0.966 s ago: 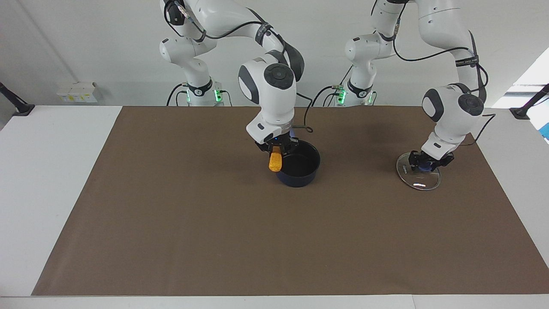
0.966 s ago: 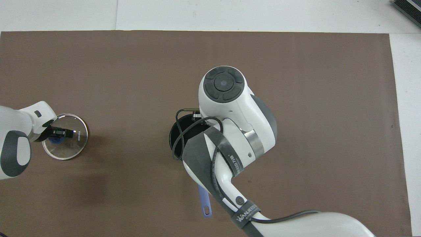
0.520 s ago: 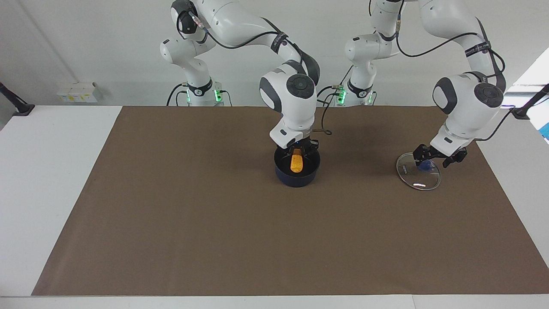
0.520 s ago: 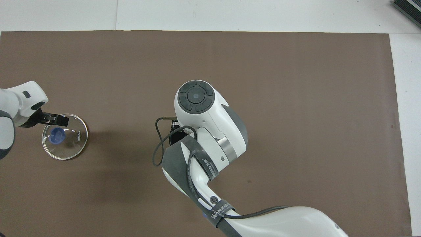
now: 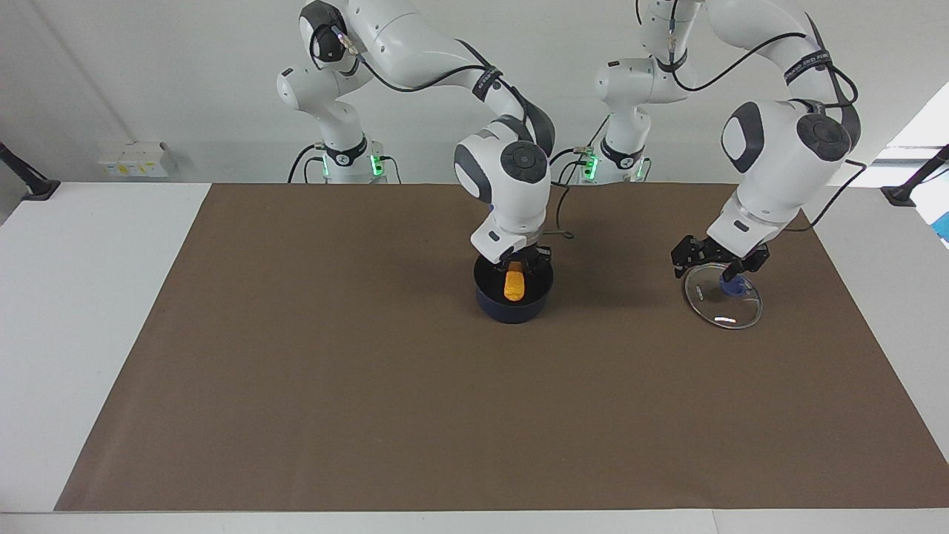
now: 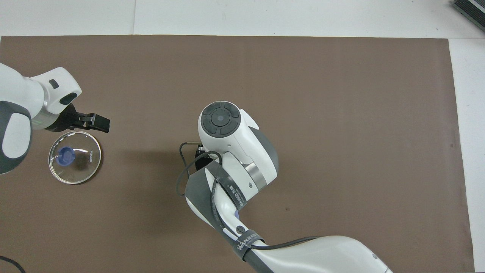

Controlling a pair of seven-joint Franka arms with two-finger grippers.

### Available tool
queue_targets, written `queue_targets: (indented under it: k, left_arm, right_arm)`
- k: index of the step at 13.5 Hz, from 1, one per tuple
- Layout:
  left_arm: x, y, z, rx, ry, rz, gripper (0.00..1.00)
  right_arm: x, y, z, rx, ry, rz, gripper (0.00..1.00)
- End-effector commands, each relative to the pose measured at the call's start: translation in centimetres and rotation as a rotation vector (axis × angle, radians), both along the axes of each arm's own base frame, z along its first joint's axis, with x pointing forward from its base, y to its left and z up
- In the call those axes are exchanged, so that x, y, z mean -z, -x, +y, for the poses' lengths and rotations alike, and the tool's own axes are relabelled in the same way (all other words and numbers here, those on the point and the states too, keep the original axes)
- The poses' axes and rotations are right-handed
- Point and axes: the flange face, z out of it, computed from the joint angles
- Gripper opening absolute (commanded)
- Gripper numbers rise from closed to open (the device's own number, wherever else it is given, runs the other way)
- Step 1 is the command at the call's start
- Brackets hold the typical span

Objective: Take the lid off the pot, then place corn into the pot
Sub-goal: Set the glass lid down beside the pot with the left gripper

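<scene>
My right gripper will let go of the orange-yellow corn inside the navy pot (image 6: 225,159), near the middle of the open pot.
The navy pot (image 5: 514,305) stands mid-table without its lid. My right gripper (image 5: 517,264) is right over the pot and is shut on the top of the orange-yellow corn (image 5: 513,285), which hangs upright inside the pot's rim. In the overhead view the right arm covers the pot and the corn. The glass lid (image 5: 730,310) with its blue knob (image 5: 734,287) lies flat on the mat toward the left arm's end, and also shows in the overhead view (image 6: 81,167). My left gripper (image 5: 718,258) (image 6: 93,122) is open and empty, raised a little above the lid.
A brown mat (image 5: 334,386) covers most of the white table (image 5: 81,297). A dark cable loop (image 6: 182,178) hangs from the right arm beside the pot.
My right gripper carried the corn from beside the pot's rim to over the pot and lowered it in. My left gripper opened, let go of the lid's knob and rose off it.
</scene>
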Motion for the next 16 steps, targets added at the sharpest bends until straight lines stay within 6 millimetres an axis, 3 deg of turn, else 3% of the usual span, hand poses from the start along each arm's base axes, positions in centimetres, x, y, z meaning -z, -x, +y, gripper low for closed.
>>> queue_targets:
  k: [1, 6, 8, 11, 12, 13, 14, 15, 16]
  left_arm:
    - [-3.7, 0.3, 0.3, -0.003, 0.006, 0.031, 1.0]
    - [-9.9, 1.6, 0.8, 0.01, -0.026, 0.097, 1.0]
    - [-12.4, 2.6, 1.2, 0.009, -0.029, 0.134, 1.0]
    - [-15.2, 4.0, 1.4, 0.009, -0.033, 0.135, 1.0]
    - [-16.5, 5.0, 1.3, 0.018, -0.026, 0.102, 1.0]
    - [-16.2, 5.1, 1.5, 0.008, -0.021, 0.108, 1.0]
    - [-16.2, 5.1, 2.0, -0.007, -0.021, 0.108, 1.0]
    - [-16.2, 5.1, 2.3, -0.013, -0.021, 0.108, 1.0]
    - [-16.2, 5.1, 2.5, -0.016, -0.02, 0.108, 1.0]
  right_arm:
    - [1.1, 0.7, -0.7, 0.013, -0.027, -0.003, 0.18]
    - [1.7, 1.4, -0.9, 0.015, -0.032, 0.002, 0.26]
    - [3.3, 2.2, 0.7, 0.001, -0.047, -0.018, 0.31]
    - [3.4, 2.0, 0.4, 0.004, -0.041, -0.012, 0.37]
    - [3.6, 1.9, 0.2, 0.005, -0.039, -0.01, 0.46]
    - [3.7, 1.8, 0.0, 0.007, -0.039, -0.01, 0.7]
    - [3.6, 1.8, 0.0, 0.007, -0.039, -0.01, 0.87]
    - [3.6, 1.6, -0.2, 0.011, -0.038, -0.009, 0.9]
    - [3.5, 1.1, -0.7, 0.015, -0.031, -0.011, 1.0]
